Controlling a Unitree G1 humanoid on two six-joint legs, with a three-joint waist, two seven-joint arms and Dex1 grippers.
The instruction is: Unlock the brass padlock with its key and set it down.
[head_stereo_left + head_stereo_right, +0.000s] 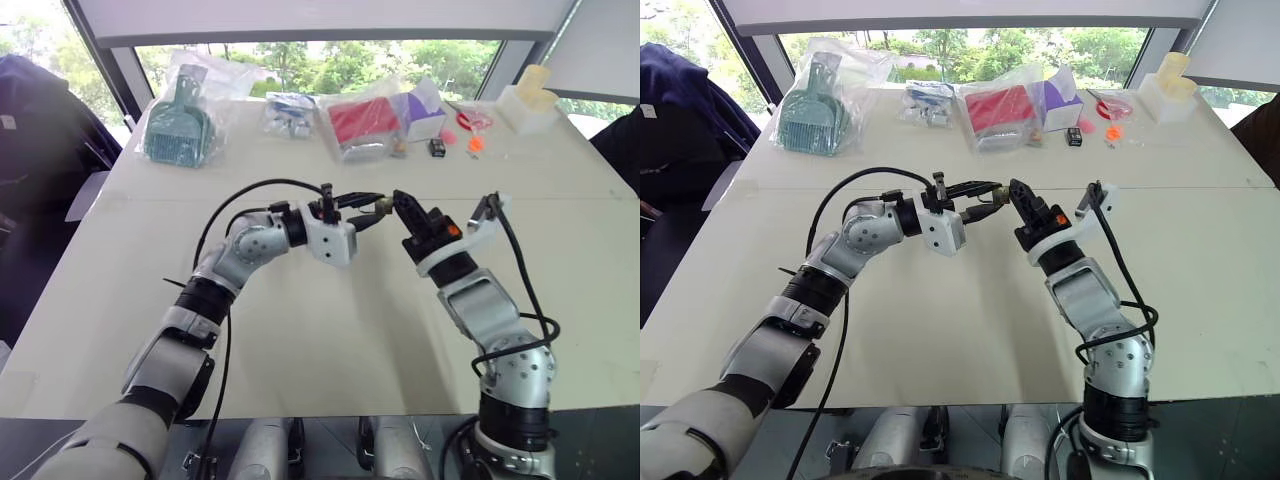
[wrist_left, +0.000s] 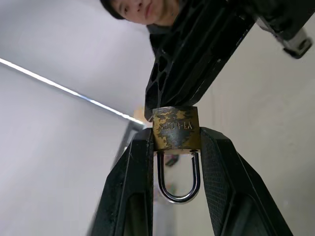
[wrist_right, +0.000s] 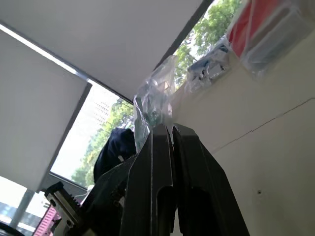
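Note:
The shackle lies between my left gripper's pinching fingers, so next my right gripper takes the brass padlock's body (image 2: 176, 130) before my left gripper hooks the shackle.
The brass padlock (image 2: 175, 129) is pinched by its body between the fingers of my left gripper (image 1: 372, 208), which is shut on it and held level above the table's middle. Its silvery shackle (image 2: 178, 183) loops back between those fingers and looks seated in the body. My right gripper (image 1: 401, 207) comes in from the right, its black fingertips (image 2: 173, 88) meeting the padlock's far end. In the right wrist view its fingers (image 3: 160, 147) stand almost together. The key is hidden.
Along the far edge of the white table (image 1: 300, 330) lie a teal scoop in a bag (image 1: 178, 125), a red bagged item (image 1: 362, 122), a purple box (image 1: 420, 112), a small black box (image 1: 437, 147) and a cream foam block (image 1: 528, 100). A person (image 2: 142, 7) is close by.

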